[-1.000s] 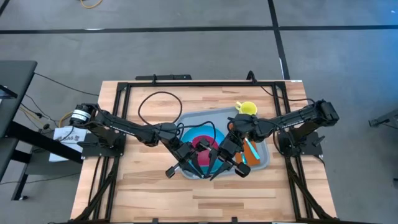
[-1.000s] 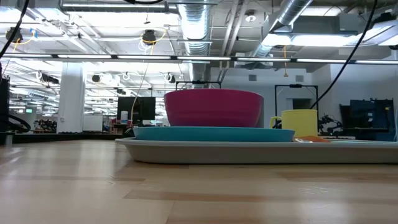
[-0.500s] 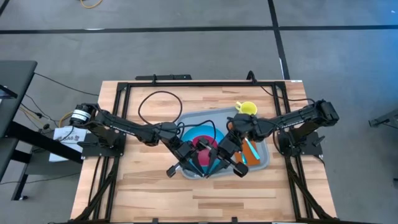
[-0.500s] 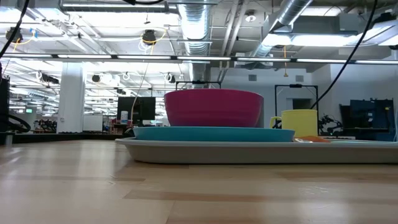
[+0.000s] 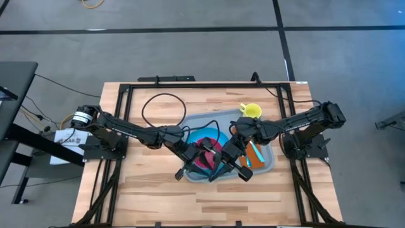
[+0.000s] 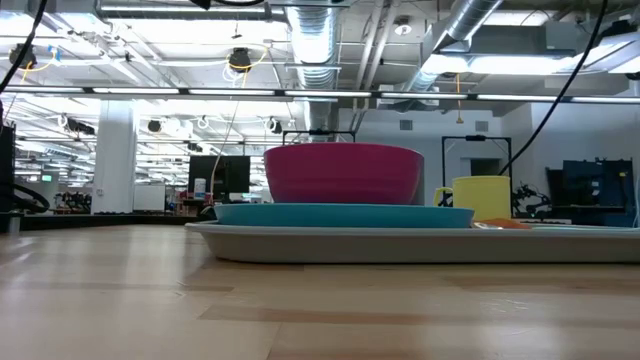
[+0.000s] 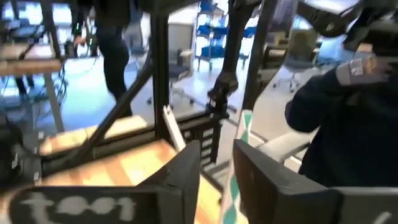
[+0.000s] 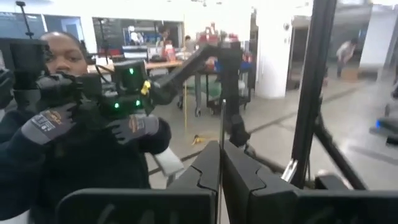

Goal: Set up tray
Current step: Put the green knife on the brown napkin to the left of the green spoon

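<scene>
The thin thing will go down on the orange napkin (image 5: 250,149) between the two teal handles, placed by my right gripper.
The pale grey-blue tray (image 5: 266,166) (image 6: 400,245) lies mid-table. On it are a blue plate (image 5: 190,136) (image 6: 340,214) with a magenta bowl (image 5: 204,151) (image 6: 343,172), a yellow cup (image 5: 251,111) (image 6: 482,198) and an orange napkin (image 5: 255,154) (image 6: 505,224). Both grippers hover level above the tray's near edge, tips almost meeting. My left gripper (image 5: 205,163) (image 7: 217,168) is open, and a thin pale green-and-white strip (image 7: 239,149) stands in its gap. My right gripper (image 5: 216,170) (image 8: 221,168) is shut, with a thin edge (image 8: 222,134) rising from between its fingers. My left gripper: I cannot tell whether the strip touches its fingers. My right gripper pinches a thin thing, seen edge-on (image 8: 222,149), between its two fingers. The fingers lie level, pointing toward the left gripper. The thing stands up out of the hold, clear of the tray. Which part is held cannot be told.
A black cable (image 5: 161,104) loops on the wood to the left of the tray's far end. A black frame (image 5: 190,84) runs round the tabletop. Beyond the table a person in dark sleeves and gloves (image 8: 68,134) (image 7: 348,118) holds control handles.
My left hand has turned a little at the wrist, swinging toward the middle of the tray. The tray and the things on it have kept still.
</scene>
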